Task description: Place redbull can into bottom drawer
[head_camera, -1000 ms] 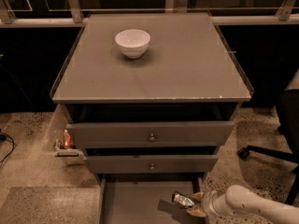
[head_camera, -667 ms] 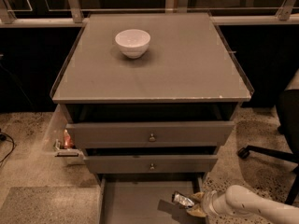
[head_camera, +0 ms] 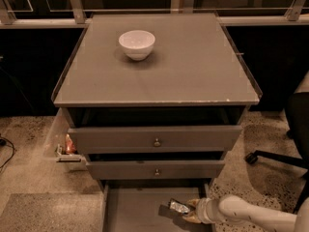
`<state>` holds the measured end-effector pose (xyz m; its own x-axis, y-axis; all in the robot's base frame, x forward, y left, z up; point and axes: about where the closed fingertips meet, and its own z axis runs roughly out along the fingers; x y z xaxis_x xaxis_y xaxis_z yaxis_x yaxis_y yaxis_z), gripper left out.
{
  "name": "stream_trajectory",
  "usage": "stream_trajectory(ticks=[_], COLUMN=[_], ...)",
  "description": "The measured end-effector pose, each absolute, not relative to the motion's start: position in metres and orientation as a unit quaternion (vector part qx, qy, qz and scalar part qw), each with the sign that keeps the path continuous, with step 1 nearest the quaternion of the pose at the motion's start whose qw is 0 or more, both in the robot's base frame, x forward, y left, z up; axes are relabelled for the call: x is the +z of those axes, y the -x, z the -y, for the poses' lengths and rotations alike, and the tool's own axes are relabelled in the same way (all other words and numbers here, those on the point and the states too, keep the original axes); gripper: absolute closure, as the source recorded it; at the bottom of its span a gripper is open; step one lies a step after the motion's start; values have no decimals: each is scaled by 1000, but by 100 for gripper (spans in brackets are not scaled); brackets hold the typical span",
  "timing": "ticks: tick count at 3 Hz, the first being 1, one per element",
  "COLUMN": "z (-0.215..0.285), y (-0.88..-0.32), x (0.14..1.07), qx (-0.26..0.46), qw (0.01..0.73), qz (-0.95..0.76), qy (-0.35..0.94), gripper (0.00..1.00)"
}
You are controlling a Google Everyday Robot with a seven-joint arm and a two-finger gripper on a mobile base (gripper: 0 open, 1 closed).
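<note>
My gripper needs to release the redbull can on the bottom drawer's grey bottom (head_camera: 174,206), between the middle of that drawer and the side by my arm.
The bottom drawer (head_camera: 135,211) is pulled out at the foot of the grey cabinet, its flat grey floor showing. The redbull can (head_camera: 179,207), small, silver and crinkled, lies tilted over the right part of the drawer, just above its floor. My gripper (head_camera: 189,210) reaches in from the lower right on a white arm (head_camera: 246,212) and is shut on the can's right end. A dark shadow lies on the drawer floor under the can.
A white bowl (head_camera: 136,43) stands on the cabinet top (head_camera: 193,66). Two knobbed drawers (head_camera: 155,139) above are slightly open. An office chair base (head_camera: 270,157) stands at right. A small bin with items (head_camera: 66,149) hangs at the cabinet's left side.
</note>
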<state>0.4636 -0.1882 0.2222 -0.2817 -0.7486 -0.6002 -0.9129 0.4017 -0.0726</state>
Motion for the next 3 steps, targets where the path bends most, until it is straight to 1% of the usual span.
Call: stream_trajectory(ticks=[3], z=[158], y=[-514], x=[154], qx=[158], qw=[319], qz=[-768], qy=[533], gripper=[100])
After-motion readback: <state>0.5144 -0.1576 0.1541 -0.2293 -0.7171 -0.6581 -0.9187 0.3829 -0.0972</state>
